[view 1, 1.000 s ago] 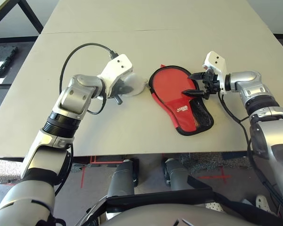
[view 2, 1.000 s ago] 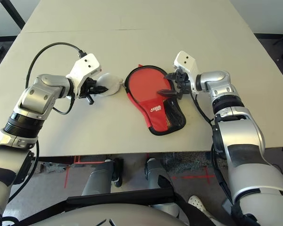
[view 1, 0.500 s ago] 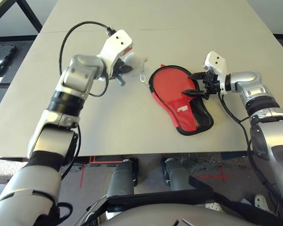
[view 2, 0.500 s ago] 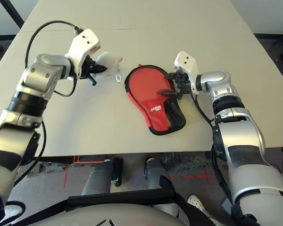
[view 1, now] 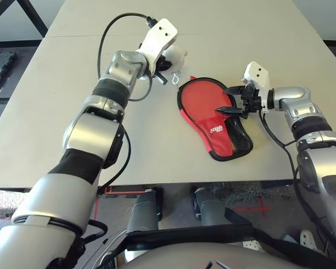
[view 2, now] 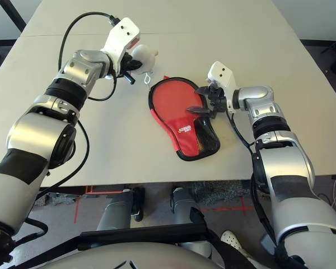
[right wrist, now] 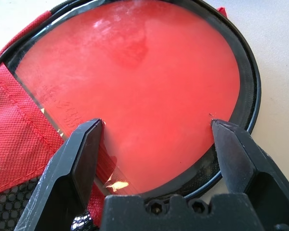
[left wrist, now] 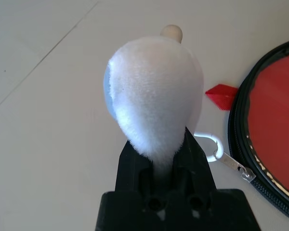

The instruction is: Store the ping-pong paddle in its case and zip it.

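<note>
I will drop the fluffy white ball with my left gripper on the far part of the red case's round end (view 1: 210, 88). The ball is now held above the table.
The red case (view 1: 215, 131) lies on the table with its mesh pocket toward me. Its round end is closed, and the ping-pong paddle's red face (right wrist: 135, 77) shows inside the black zip edging (right wrist: 248, 86); the handle is hidden. My right gripper (view 1: 233, 101) stands open at the case's right edge, its fingers (right wrist: 82, 149) spread above the paddle's face. My left gripper (view 1: 163, 63) is shut on the fluffy white ball (left wrist: 154, 91), held above the table just left of the case's round end. A white clip (left wrist: 209, 147) and a silver zip pull (left wrist: 237, 166) hang by the case's edge.
A small red tab (left wrist: 222, 95) sticks out at the case's far end. The beige table (view 1: 129, 140) has a seam across its far part and open surface left of the case. Its front edge runs close to my body; a black table leg stands on the floor far left.
My left arm has lifted the fluffy white ball off the table and carried it away from me and rightward, to the case's round end. The right gripper and case have stayed put.
</note>
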### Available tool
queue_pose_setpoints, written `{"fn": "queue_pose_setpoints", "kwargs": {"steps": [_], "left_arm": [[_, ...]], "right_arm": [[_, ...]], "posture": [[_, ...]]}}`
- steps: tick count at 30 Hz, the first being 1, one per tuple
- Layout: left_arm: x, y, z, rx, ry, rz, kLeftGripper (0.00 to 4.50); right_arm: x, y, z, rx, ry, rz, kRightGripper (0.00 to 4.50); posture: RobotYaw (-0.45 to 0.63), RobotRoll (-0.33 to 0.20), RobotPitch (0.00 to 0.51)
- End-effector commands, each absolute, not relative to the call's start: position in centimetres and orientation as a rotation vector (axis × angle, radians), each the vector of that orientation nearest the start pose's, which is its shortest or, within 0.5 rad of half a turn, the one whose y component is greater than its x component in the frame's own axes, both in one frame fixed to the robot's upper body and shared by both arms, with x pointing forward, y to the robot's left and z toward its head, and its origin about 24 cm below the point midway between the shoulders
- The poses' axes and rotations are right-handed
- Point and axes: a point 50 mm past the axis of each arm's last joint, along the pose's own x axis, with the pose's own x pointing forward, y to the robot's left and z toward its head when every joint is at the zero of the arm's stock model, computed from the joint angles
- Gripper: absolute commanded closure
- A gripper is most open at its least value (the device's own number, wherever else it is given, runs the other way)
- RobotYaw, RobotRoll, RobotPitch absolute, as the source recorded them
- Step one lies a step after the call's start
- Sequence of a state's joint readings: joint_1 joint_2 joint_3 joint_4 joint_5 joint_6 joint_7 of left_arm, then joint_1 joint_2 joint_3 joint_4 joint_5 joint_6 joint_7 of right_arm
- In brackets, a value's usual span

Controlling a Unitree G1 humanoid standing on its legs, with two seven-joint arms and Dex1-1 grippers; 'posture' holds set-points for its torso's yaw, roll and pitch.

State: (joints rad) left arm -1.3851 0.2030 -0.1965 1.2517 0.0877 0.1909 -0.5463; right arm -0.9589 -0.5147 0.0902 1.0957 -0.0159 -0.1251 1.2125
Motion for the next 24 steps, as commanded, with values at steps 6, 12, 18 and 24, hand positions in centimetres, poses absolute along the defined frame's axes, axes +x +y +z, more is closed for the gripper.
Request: {"fn": "queue_pose_setpoints", "kwargs": {"steps": [6, 12, 18, 24], "left_arm": [[42.5, 6.1, 23.1, 0.513, 0.068, -0.556, 4.32], [42.1, 3.6, 23.4, 0.475, 0.021, -0.565, 4.32], [41.3, 0.9, 23.4, 0.447, 0.002, -0.625, 4.32], [39.7, -2.8, 22.1, 0.462, 0.024, -0.777, 4.32]], "right_arm": [[35.6, -22.6, 8.9, -0.405, 0.493, 1.024, 0.0], [35.5, -22.7, 8.8, -0.401, 0.493, 1.02, 0.0], [35.3, -22.7, 8.6, -0.394, 0.494, 1.017, 0.0], [35.1, -22.9, 8.4, -0.389, 0.495, 1.007, 0.0]], "posture": [[-0.09, 0.0, 0.23], [-0.11, 0.0, 0.231], [-0.12, 0.0, 0.232], [-0.14, 0.0, 0.232]]}}
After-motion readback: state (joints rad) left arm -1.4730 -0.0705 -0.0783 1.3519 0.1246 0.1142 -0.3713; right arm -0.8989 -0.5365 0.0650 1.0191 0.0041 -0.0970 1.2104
